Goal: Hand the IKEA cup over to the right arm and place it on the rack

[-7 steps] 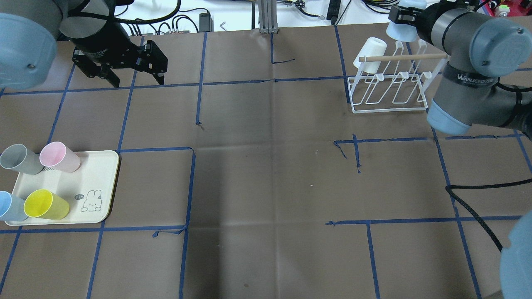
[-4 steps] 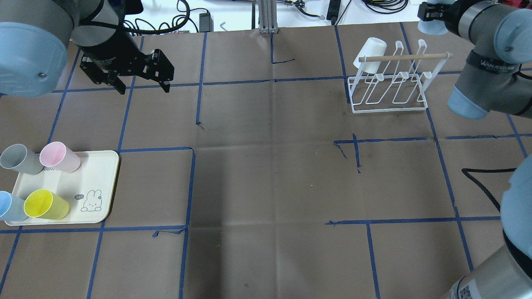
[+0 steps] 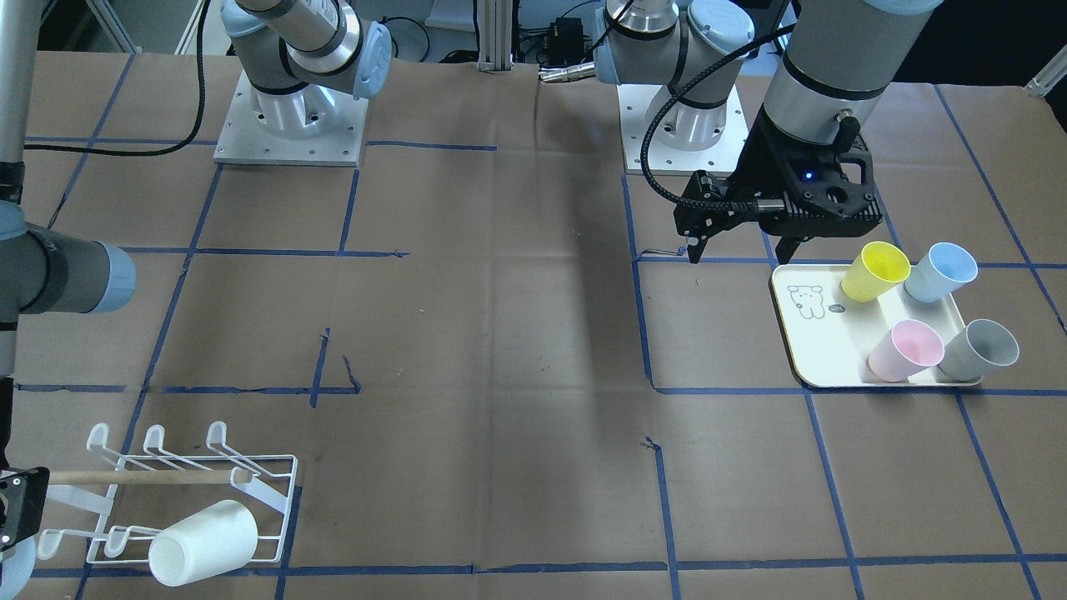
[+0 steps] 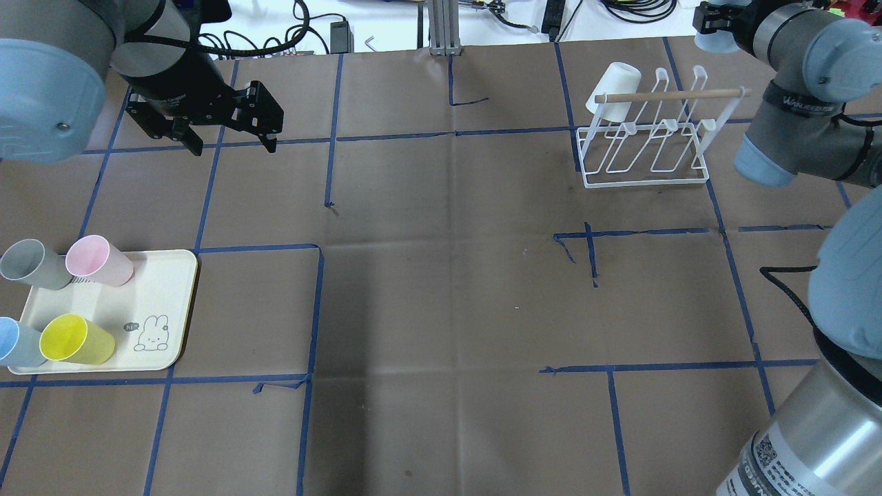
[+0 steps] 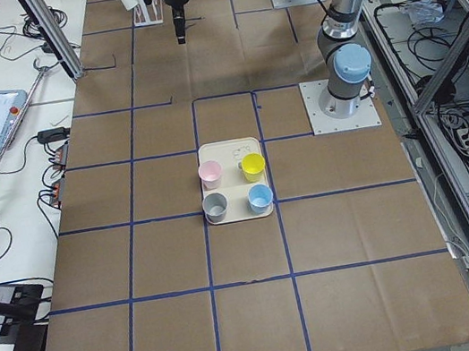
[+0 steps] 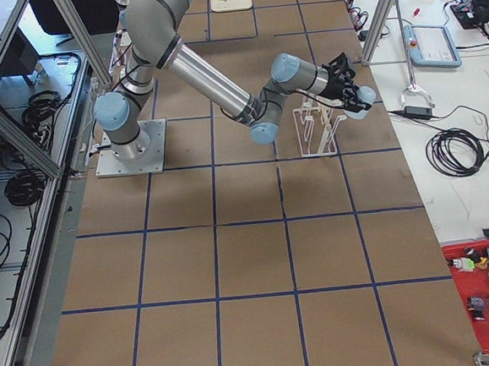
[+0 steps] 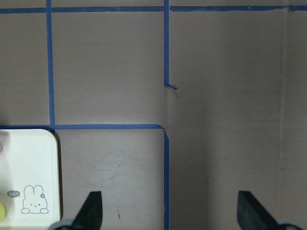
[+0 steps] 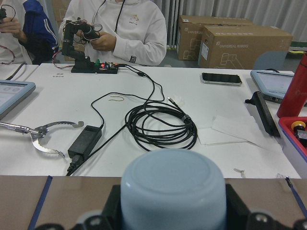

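My right gripper is to work with the pale blue cup. It will put the cup down on the rack's lower end peg (image 3: pixel 50 541) farthest from the white cup.
My right gripper (image 4: pixel 720 22) is shut on a pale blue cup (image 4: pixel 710 41), held sideways above the table's far right edge, behind and to the right of the white wire rack (image 4: pixel 648 148). The cup's base fills the lower right wrist view (image 8: pixel 172 191). A white cup (image 4: pixel 613 83) hangs on the rack's far left prong. My left gripper (image 4: pixel 231 141) is open and empty, above the table at the far left, beyond the cream tray (image 4: pixel 162 296). Its fingertips (image 7: pixel 91 211) show in the left wrist view.
The tray holds a grey cup (image 4: pixel 31 263), a pink cup (image 4: pixel 96 260), a yellow cup (image 4: pixel 72 339) and a blue cup (image 4: pixel 14 342). A black cable (image 4: pixel 792 289) lies near the right arm's base. Operators and cables (image 8: pixel 158 124) are on the white desk beyond the table.
My right arm has carried the pale blue cup back and to the right, away from the rack. My left gripper has shifted a little to the right and nearer, still open.
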You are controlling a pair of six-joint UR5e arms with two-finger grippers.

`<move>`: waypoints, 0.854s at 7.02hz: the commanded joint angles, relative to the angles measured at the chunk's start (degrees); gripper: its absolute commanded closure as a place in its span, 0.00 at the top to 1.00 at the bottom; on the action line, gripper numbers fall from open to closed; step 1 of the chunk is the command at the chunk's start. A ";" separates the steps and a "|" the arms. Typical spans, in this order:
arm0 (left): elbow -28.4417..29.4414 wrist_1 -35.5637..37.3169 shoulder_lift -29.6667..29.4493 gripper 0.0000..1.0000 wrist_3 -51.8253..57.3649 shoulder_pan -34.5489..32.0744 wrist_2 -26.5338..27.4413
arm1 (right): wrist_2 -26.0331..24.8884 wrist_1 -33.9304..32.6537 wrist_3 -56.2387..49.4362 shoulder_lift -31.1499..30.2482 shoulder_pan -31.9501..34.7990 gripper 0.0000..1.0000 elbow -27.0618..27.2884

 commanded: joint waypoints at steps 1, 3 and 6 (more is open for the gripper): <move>0.06 0.06 0.02 0.99 -0.14 0.02 -0.22 | -0.28 -2.16 0.18 0.06 0.17 0.10 2.81; 0.06 0.06 0.02 0.99 -0.14 0.02 -0.22 | -0.28 -3.03 0.18 0.06 0.17 0.10 4.31; -0.03 0.06 0.11 0.99 -0.05 0.02 -0.30 | -0.28 -4.62 0.27 0.50 0.26 0.11 6.06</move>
